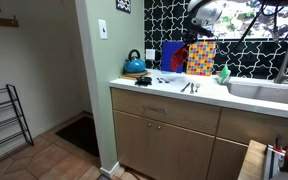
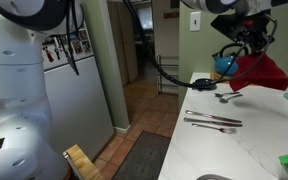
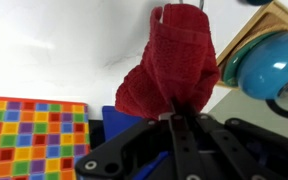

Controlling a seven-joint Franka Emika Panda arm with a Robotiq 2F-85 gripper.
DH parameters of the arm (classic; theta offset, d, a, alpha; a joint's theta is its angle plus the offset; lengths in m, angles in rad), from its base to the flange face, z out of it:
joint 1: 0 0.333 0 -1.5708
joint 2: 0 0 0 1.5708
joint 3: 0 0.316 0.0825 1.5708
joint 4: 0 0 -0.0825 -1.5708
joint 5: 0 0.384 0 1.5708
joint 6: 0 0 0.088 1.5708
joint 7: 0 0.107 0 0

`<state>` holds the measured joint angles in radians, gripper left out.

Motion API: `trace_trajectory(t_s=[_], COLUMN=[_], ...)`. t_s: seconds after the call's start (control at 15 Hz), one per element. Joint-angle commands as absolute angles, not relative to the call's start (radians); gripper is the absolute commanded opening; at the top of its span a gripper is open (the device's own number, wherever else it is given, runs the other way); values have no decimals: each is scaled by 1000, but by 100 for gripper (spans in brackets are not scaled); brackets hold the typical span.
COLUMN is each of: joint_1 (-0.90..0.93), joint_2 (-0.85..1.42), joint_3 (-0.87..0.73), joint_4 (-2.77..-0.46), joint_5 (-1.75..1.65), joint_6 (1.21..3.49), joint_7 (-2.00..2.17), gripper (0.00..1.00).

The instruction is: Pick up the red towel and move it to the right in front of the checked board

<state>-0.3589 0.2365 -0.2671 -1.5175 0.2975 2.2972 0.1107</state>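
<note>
Next, my gripper releases the red towel on the white counter (image 1: 197, 77) (image 3: 39, 65) between the checked board and the cutlery. The towel now dangles near the teal kettle.
The red towel (image 3: 169, 65) hangs bunched from my gripper (image 3: 174, 112), whose fingers are shut on its top. In an exterior view the towel (image 2: 260, 72) dangles above the counter below the gripper (image 2: 248, 46), near the teal kettle (image 2: 224, 65). In an exterior view the towel (image 1: 185, 51) is a small red patch in front of the blue panel beside the multicoloured checked board (image 1: 201, 58), which leans on the back wall. The checked board also shows at the lower left of the wrist view (image 3: 34, 135).
The teal kettle (image 1: 134, 64) stands at the counter's end. A blue panel (image 1: 172, 55) leans beside the board. Cutlery (image 2: 214, 120) lies on the white counter. A green sponge (image 1: 223, 73) sits near the sink (image 1: 264, 90).
</note>
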Motion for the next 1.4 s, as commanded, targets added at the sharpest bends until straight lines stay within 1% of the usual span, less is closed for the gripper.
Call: trace_trajectory(t_s=[0.0, 0.27, 0.33, 0.67, 0.73, 1.13, 1.33], joint_1=[-381, -373, -389, -387, -387, -385, -369], joint_2=[265, 299, 289, 311, 311, 385, 426], joint_3=[-300, -358, -328, -344, -344, -368, -406], joint_4=[-1517, -1541, -1516, -1519, -1519, -1545, -1569], joint_5=[312, 243, 281, 262, 262, 277, 207], joint_6=[2372, 2459, 2412, 2442, 2443, 2568, 2549], joint_7=[247, 454, 359, 427, 428, 579, 639], gripper=[1, 1, 6, 6, 1, 1, 1])
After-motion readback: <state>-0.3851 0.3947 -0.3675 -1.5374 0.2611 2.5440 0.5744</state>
